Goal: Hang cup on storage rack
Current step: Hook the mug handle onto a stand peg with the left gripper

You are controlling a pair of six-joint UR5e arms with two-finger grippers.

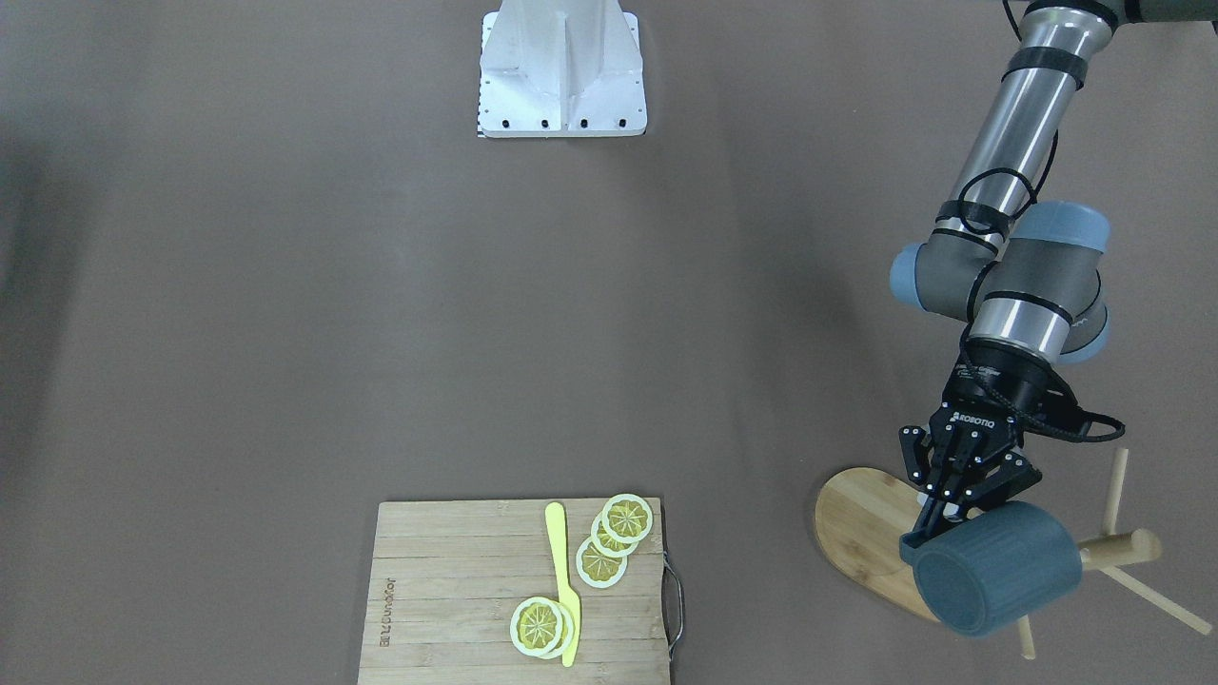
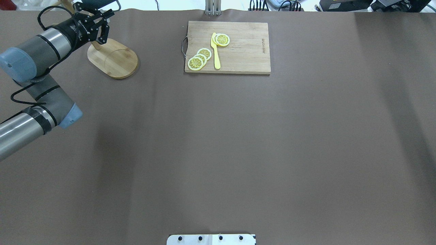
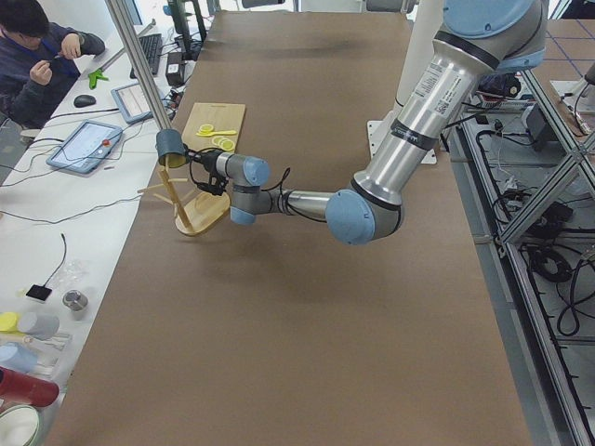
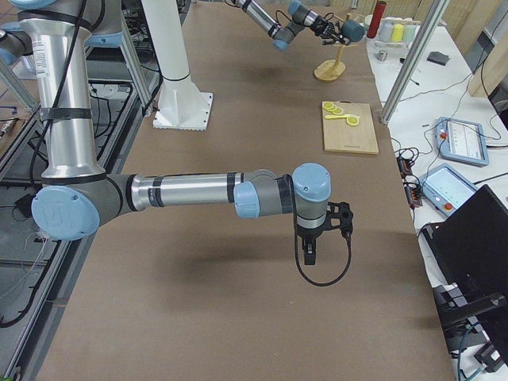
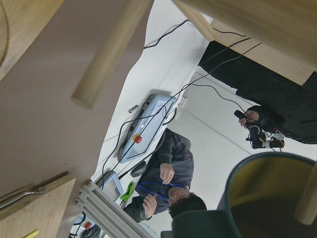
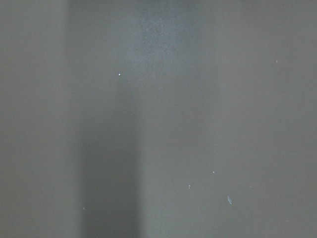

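Observation:
My left gripper is going to release the blue-grey cup on the storage rack's peg (image 1: pixel 1035 590), at a spot that is close to the central post.
The blue-grey ribbed cup (image 1: pixel 999 568) lies on its side in the air above the bamboo storage rack (image 1: pixel 861 533), its mouth turned toward the rack's central post (image 1: pixel 1128 549). My left gripper (image 1: pixel 925 535) is shut on the cup's handle. In the left wrist view the cup's yellow-green inside (image 5: pixel 267 193) fills the lower right, with one thin peg (image 5: pixel 308 198) against its mouth and another peg (image 5: pixel 111 54) above left. In the overhead view the rack's oval base (image 2: pixel 114 59) is at far left. My right gripper (image 4: pixel 329 226) hangs over bare table; I cannot tell if it is open.
A slatted cutting board (image 1: pixel 519 595) with lemon slices (image 1: pixel 614 538) and a yellow knife (image 1: pixel 563 580) lies near the table's far edge. The robot's white base (image 1: pixel 561 71) stands at the opposite side. An operator (image 3: pixel 42 46) sits past the far edge.

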